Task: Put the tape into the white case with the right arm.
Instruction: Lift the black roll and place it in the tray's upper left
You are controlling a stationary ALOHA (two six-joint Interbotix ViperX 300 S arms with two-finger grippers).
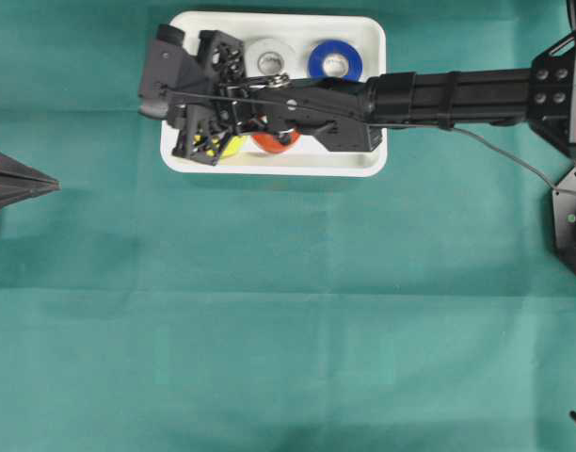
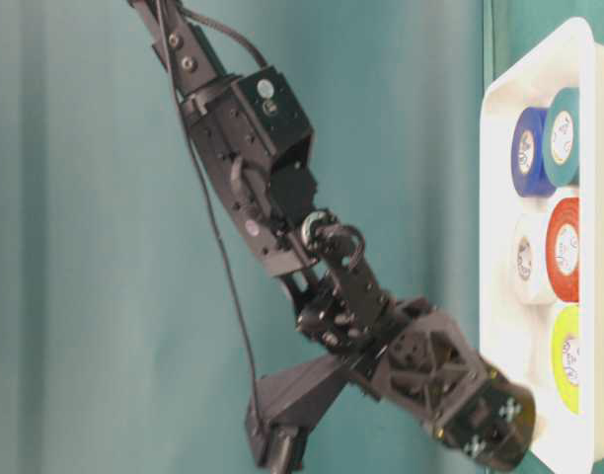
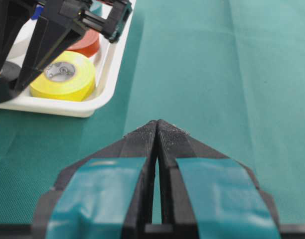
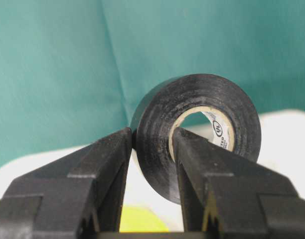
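I will use my right gripper to set the black tape down in the white case's corner (image 1: 216, 80) between the yellow roll and the white roll.
A black tape (image 4: 153, 130) is held roughly flat in my right gripper (image 4: 151, 137), which is shut on it with one finger outside the roll and the other through its hole. Below it lies the white case (image 4: 287, 149), with a yellow roll (image 4: 142, 221) under the jaws. In the overhead view the right arm (image 1: 457, 92) reaches across the white case (image 1: 373, 168), and its wrist covers the case's left end. My left gripper (image 3: 156, 125), black with cyan patches, is shut and empty, raised well above the cloth to the left of the case.
Inside the case lie a white roll (image 1: 269, 58), a blue roll (image 1: 335, 61), a red roll (image 1: 274, 141) and a yellow roll (image 1: 227, 146); a teal roll (image 2: 564, 138) shows from table level. Green cloth (image 1: 288, 320) covers the table. The left gripper (image 1: 55, 185) sits at the left edge.
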